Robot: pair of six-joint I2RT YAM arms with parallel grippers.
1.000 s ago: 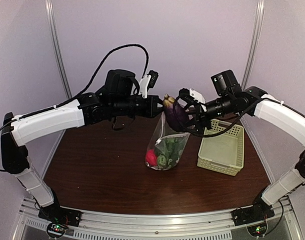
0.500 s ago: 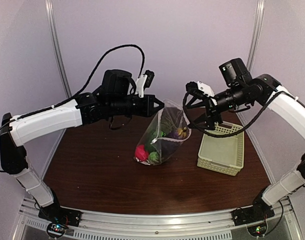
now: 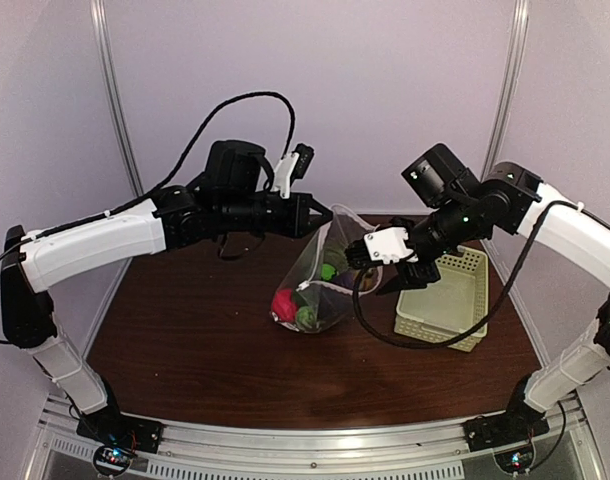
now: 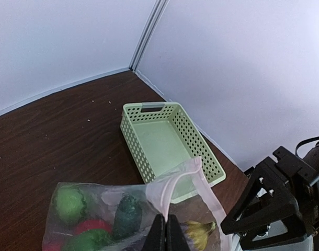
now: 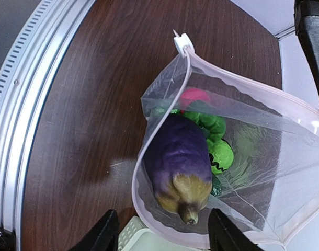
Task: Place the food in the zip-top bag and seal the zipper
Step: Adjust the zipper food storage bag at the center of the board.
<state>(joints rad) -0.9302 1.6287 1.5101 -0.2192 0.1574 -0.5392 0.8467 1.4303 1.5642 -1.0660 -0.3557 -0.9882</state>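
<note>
The white slider hangs far from where my left gripper holds. Next, my right gripper takes the bag's loose edge (image 5: 167,233), so that my left gripper is free for the slider.
The clear zip-top bag (image 3: 320,272) stands on the table, its mouth held up and open. My left gripper (image 3: 322,214) is shut on the bag's mouth edge (image 4: 172,180). Inside lie the dark purple piece (image 5: 178,159), green pieces (image 5: 218,149) and a red one (image 5: 193,97); red (image 3: 284,303) and green (image 3: 307,316) also show from above. The zipper strip (image 5: 166,108) runs along the mouth, with a white slider (image 5: 183,42) at its end. My right gripper (image 3: 377,262) is open and empty beside the bag's mouth, and it also shows in the right wrist view (image 5: 164,236).
The pale green perforated basket (image 3: 450,300) stands empty to the right of the bag, close under my right gripper; it also shows in the left wrist view (image 4: 164,138). Walls close the table at the back and on both sides.
The right gripper held the purple piece above the bag, let it drop inside, and has come down open beside the mouth. The bag's bottom has shifted left. The left gripper keeps its hold.
</note>
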